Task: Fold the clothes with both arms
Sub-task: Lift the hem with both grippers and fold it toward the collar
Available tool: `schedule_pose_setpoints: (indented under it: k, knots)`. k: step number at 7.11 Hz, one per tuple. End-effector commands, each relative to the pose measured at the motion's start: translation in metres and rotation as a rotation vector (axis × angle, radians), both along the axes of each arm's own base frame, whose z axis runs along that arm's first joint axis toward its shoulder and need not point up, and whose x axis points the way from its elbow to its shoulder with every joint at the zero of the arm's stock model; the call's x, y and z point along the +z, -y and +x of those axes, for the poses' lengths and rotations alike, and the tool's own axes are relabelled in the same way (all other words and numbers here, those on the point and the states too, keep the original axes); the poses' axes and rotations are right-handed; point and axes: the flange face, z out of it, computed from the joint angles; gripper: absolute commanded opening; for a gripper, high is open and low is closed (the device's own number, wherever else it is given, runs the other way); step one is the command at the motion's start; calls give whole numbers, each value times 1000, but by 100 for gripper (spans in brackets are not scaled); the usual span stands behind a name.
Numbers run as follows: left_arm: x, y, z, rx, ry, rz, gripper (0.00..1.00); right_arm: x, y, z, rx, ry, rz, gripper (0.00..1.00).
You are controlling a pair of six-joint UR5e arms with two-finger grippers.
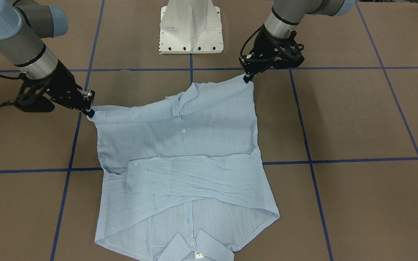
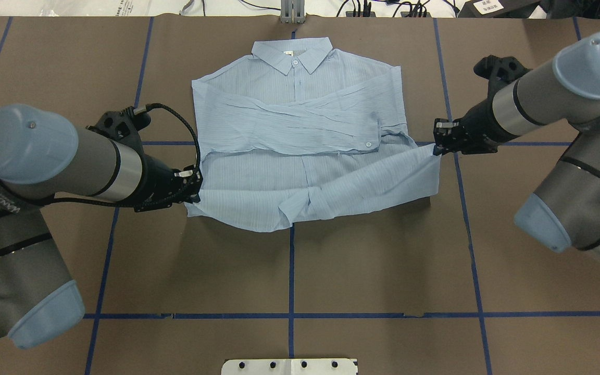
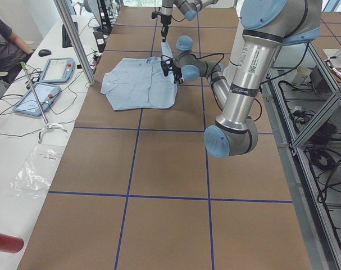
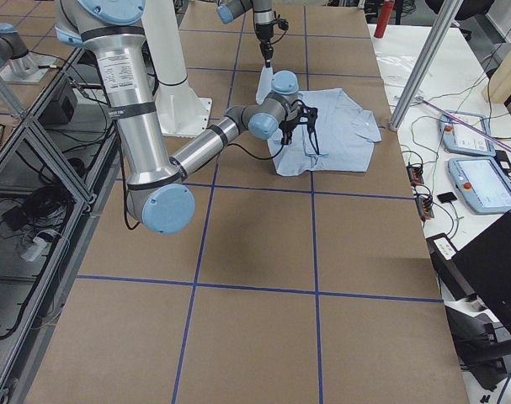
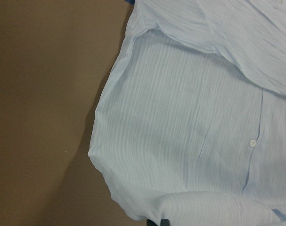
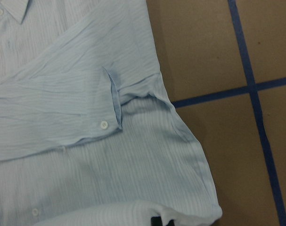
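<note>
My left gripper needs to let go of the hem corner just inside the shirt's shoulder corner (image 1: 271, 209) on its own side.
The pale-blue striped shirt (image 2: 300, 156) lies face up on the brown table, collar (image 2: 292, 54) at the far side, both sleeves crossed over the chest. My left gripper (image 2: 196, 191) is shut on the hem corner on its side, raised over the table. My right gripper (image 2: 437, 149) is shut on the opposite hem corner and holds it raised, so the lower edge hangs in folds between them. The front-facing view shows the same grips, left gripper (image 1: 248, 78) and right gripper (image 1: 90, 111), on the shirt (image 1: 194, 159). Both wrist views show shirt fabric (image 5: 194, 141) (image 6: 95, 141) with bare brown table beside it.
The white pedestal base (image 1: 191, 27) stands at my near table edge. Blue tape lines (image 2: 290, 271) grid the brown surface. Along one long side of the table a side bench holds tablets (image 3: 55, 70) and cables; a person (image 3: 4, 39) sits there.
</note>
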Motion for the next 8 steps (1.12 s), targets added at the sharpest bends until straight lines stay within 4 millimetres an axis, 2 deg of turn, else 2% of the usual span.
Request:
schedule_pose_setpoints:
  k: [1,2,3,5,6,7,8]
  knots:
    - [-5,54,-1,-65,20,10,0,-24,60,0,59,7,1,0]
    - [-1,84,2,-100,9,19,0,-28,94,-3,87,-3,-13,0]
    - [16,118,2,-139,-4,32,0,-29,118,-12,95,-18,-25,0]
    - [38,179,-25,-163,20,66,0,-34,171,-20,122,-48,-58,0]
    - [43,199,-37,-173,25,76,0,-34,184,-22,122,-58,-62,0]
    - [45,218,-22,-176,20,75,0,-26,196,-22,128,-74,-82,0]
    - [57,236,-7,-178,13,78,0,-14,207,-14,144,-76,-84,0]
